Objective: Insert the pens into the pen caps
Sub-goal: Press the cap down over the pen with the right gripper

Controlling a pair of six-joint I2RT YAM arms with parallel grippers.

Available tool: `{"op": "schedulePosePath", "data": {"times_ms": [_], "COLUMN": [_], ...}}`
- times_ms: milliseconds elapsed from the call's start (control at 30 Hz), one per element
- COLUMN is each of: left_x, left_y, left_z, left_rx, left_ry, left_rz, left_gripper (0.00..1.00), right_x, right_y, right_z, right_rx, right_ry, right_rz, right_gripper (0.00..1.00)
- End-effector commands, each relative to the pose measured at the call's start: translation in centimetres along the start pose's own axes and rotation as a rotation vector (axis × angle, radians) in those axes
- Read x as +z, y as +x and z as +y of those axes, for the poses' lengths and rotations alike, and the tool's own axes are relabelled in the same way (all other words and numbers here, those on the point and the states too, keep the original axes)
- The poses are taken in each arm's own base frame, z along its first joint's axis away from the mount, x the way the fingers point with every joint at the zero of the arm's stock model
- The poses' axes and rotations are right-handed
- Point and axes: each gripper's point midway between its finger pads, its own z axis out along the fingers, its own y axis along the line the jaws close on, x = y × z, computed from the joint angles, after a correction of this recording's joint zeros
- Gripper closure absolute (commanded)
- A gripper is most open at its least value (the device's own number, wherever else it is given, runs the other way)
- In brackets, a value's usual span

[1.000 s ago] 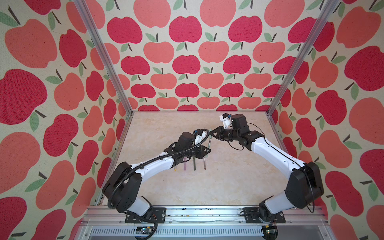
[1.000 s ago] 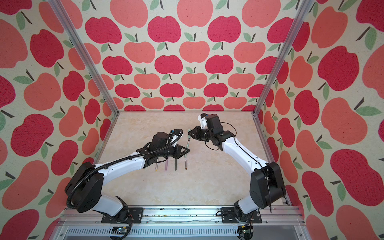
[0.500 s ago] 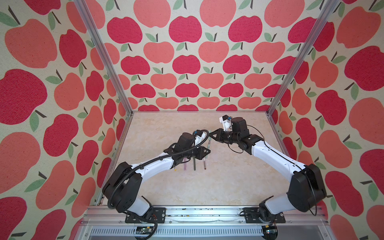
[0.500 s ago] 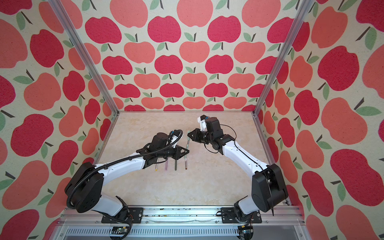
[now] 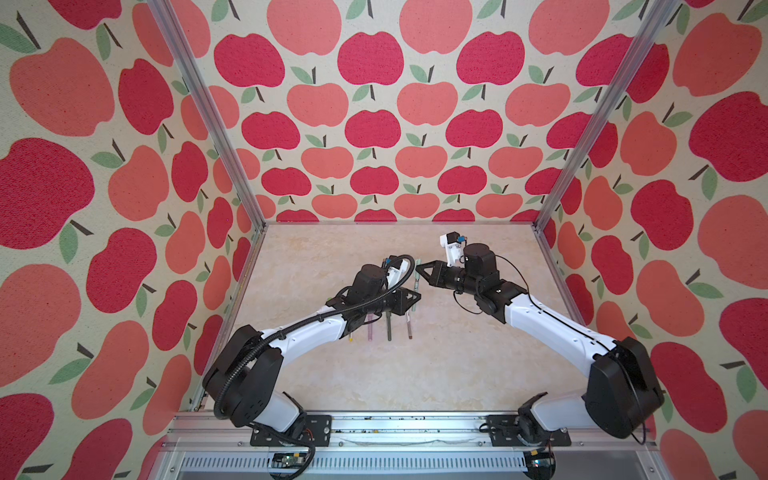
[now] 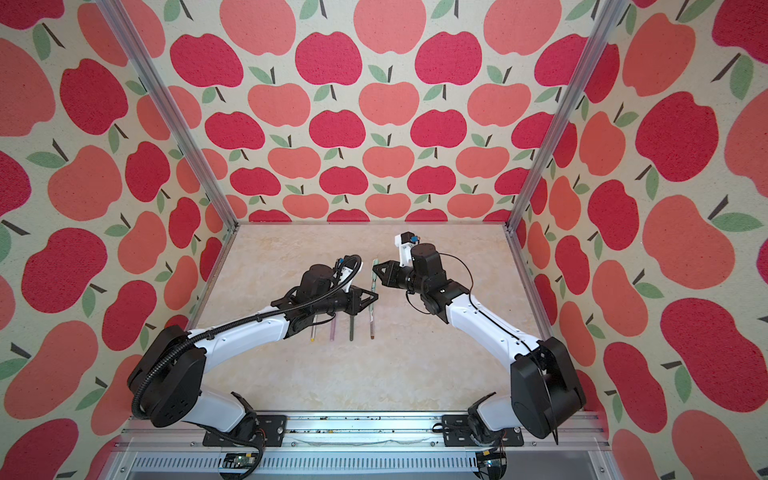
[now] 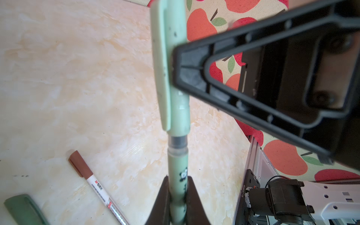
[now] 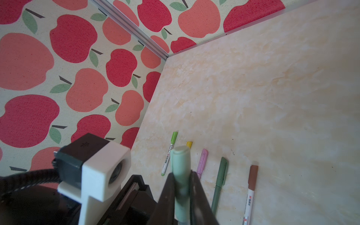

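A dark grey collar shows below the pale sage pen cap, so I should open my right gripper, take the cap nearer its closed top (image 8: pixel 180 150) and push it down.
A pale sage pen (image 7: pixel 178 167) stands in my left gripper (image 7: pixel 178 182), which is shut on its barrel. The pale sage pen cap (image 7: pixel 168 68) sits over the pen's tip end, with a dark grey collar showing between cap and barrel. My right gripper (image 8: pixel 180 176) is shut on that cap (image 8: pixel 180 163). In both top views the two grippers (image 5: pixel 417 296) (image 5: pixel 417 269) meet nose to nose above mid-table with the pen (image 6: pixel 374 274) between them. Capped pens lie in a row below: lime (image 8: pixel 169 153), pink (image 8: pixel 202 161), dark green (image 8: pixel 221 179), brown (image 8: pixel 252 187).
A yellow cap end (image 8: pixel 189 144) peeks from behind the held cap. The row of pens (image 5: pixel 389 328) lies on the marble tabletop (image 5: pixel 415 374) under the left arm. Apple-print walls and aluminium posts (image 5: pixel 598 112) enclose the table on three sides.
My right gripper has stayed in about the same spot, still holding the sage cap. The left arm has stayed where it was.
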Motion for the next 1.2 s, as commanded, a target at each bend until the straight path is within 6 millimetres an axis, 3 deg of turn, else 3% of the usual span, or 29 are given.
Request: {"op": "schedulePosePath", "data": {"times_ms": [0,400,500,667,833,1000,1167], "left_x": [-1.5,-2.2,-2.2,-2.4,-3.4,-4.4,-4.8], "left_y": [-5.0,-6.0,-4.9,-1.5,1.2,2.6,2.5], "left_z": [-2.8,-3.8,-3.7,-3.1,-3.4,-4.4,-4.7], "left_rx": [0.101,0.186,0.188,0.159,0.135,0.135,0.142], "left_ry": [0.073,0.118,0.130,0.152,0.197,0.252,0.258], "left_rz": [-0.190,-0.177,-0.136,-0.019,0.065,0.120,0.116], "left_gripper": [0.98,0.97,0.97,0.97,0.97,0.97,0.97], "right_x": [0.3,1.2,0.5,-1.8,-3.5,-4.5,-4.4], "right_y": [3.0,5.3,4.4,2.3,1.6,1.2,1.0], "right_z": [1.4,0.8,1.6,3.6,4.6,5.4,5.6], "right_rx": [0.015,0.036,-0.010,-0.118,-0.190,-0.230,-0.226], "right_ry": [-0.066,-0.069,-0.077,-0.107,-0.135,-0.161,-0.168], "right_rz": [0.104,0.215,0.210,0.192,0.205,0.208,0.215], "right_gripper": [1.00,1.00,0.93,0.70,0.49,0.46,0.50]}}
